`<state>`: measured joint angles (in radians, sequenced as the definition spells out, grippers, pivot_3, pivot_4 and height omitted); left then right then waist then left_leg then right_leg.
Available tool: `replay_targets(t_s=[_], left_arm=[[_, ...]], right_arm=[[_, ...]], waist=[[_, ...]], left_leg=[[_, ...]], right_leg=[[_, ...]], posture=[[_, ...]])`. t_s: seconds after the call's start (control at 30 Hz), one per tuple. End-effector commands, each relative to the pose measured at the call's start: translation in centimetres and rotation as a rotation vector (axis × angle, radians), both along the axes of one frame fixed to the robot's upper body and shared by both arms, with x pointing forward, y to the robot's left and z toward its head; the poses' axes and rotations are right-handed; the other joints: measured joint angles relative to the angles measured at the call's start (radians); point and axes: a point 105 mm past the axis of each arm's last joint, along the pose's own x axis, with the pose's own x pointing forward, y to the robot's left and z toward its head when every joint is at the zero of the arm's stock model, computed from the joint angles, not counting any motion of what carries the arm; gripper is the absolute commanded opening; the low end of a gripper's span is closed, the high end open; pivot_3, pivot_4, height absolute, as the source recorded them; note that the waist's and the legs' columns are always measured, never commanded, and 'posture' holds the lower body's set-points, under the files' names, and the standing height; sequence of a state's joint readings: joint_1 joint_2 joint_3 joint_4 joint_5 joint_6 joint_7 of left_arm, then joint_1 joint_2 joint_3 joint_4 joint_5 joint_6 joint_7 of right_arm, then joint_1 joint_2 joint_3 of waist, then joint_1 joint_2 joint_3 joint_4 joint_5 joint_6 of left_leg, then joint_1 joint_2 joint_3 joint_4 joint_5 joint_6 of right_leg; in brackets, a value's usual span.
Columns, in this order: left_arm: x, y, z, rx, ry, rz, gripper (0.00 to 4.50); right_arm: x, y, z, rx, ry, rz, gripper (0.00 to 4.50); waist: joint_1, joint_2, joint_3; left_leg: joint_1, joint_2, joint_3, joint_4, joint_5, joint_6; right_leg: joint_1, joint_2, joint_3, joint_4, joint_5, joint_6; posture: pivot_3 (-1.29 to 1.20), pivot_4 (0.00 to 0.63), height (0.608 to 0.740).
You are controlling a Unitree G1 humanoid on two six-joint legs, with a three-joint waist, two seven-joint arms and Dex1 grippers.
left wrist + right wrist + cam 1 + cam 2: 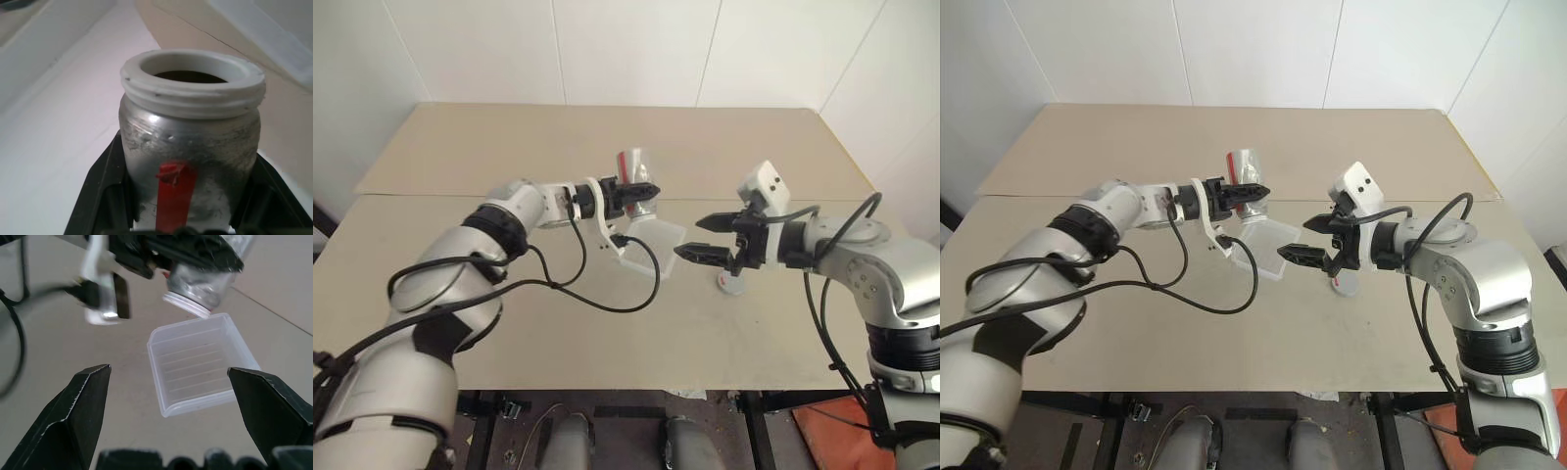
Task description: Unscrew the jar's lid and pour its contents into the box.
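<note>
The robot's left gripper should set the jar down on the table (586, 257) beside the box, opposite the grey lid.
My left gripper (641, 193) is shut on the jar (629, 164), a silver jar with a red mark (173, 188). The jar has no lid on and is tilted mouth-down over the box (195, 362). Its white threaded mouth (193, 78) is open and dark inside; the contents cannot be made out. The box (653, 238) is a translucent square tray on the table, and its ribbed floor looks bare. The grey lid (732, 284) lies on the table under my right arm. My right gripper (689, 238) is open and empty, hanging just right of the box with its fingers (83, 411) pointing at it.
The tan table (607, 333) has a seam (421, 195) across it behind the box. White walls close in behind and at both sides. A black cable (597, 294) loops from my left wrist over the table in front of the box.
</note>
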<state>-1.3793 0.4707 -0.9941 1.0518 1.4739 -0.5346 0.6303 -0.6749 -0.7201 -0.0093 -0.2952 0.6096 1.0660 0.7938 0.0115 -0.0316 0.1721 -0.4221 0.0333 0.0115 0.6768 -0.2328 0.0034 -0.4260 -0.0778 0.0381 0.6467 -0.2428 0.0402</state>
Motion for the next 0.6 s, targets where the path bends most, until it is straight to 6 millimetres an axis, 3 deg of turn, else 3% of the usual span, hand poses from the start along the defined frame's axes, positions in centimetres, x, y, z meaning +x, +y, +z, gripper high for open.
replay_targets(t_s=[0.03,0.2,0.4,0.53,0.6], left_arm=[[0.6,-1.8,1.6,0.029,-0.183,-0.031,1.93],[0.3,-3.1,1.2,0.021,-0.212,-0.07,1.93],[0.5,-2.3,1.5,-0.046,-0.149,-0.034,1.93],[1.0,-1.0,3.3,-0.317,0.048,0.062,1.93],[1.1,0.4,4.3,-0.565,0.262,0.107,1.93]], right_arm=[[-0.4,0.3,1.7,0.026,-0.052,0.031,4.45],[-0.9,0.4,2.0,0.051,-0.064,0.032,4.45],[-1.1,0.2,1.9,0.047,-0.079,0.024,4.45],[-1.1,0.2,2.0,0.048,-0.092,0.025,4.45],[-1.1,0.2,2.1,0.05,-0.1,0.022,4.45]], waist=[[0.0,0.0,0.0],[-0.001,-0.001,0.0],[-0.002,-0.001,0.0],[-0.001,-0.001,0.0],[-0.003,-0.001,0.0]], left_leg=[[-0.001,0.0,0.0,0.0,0.0,0.0],[-0.003,0.0,0.0,0.0,0.0,0.0],[-0.002,0.0,0.0,0.001,0.0,0.0],[-0.002,0.0,0.0,0.001,0.0,0.0],[-0.002,0.0,0.0,0.001,0.0,0.0]], right_leg=[[-0.001,0.0,0.0,0.0,0.0,0.0],[-0.002,0.0,0.0,0.001,0.0,0.0],[-0.002,0.0,0.0,0.001,0.0,0.0],[-0.002,0.0,0.0,0.001,0.0,0.0],[-0.002,-0.001,0.0,0.001,0.0,0.0]], posture=[[0.0,0.15,0.74],[0.0,0.15,0.74],[0.0,0.15,0.74],[0.0,0.15,0.74],[0.0,0.15,0.74]])
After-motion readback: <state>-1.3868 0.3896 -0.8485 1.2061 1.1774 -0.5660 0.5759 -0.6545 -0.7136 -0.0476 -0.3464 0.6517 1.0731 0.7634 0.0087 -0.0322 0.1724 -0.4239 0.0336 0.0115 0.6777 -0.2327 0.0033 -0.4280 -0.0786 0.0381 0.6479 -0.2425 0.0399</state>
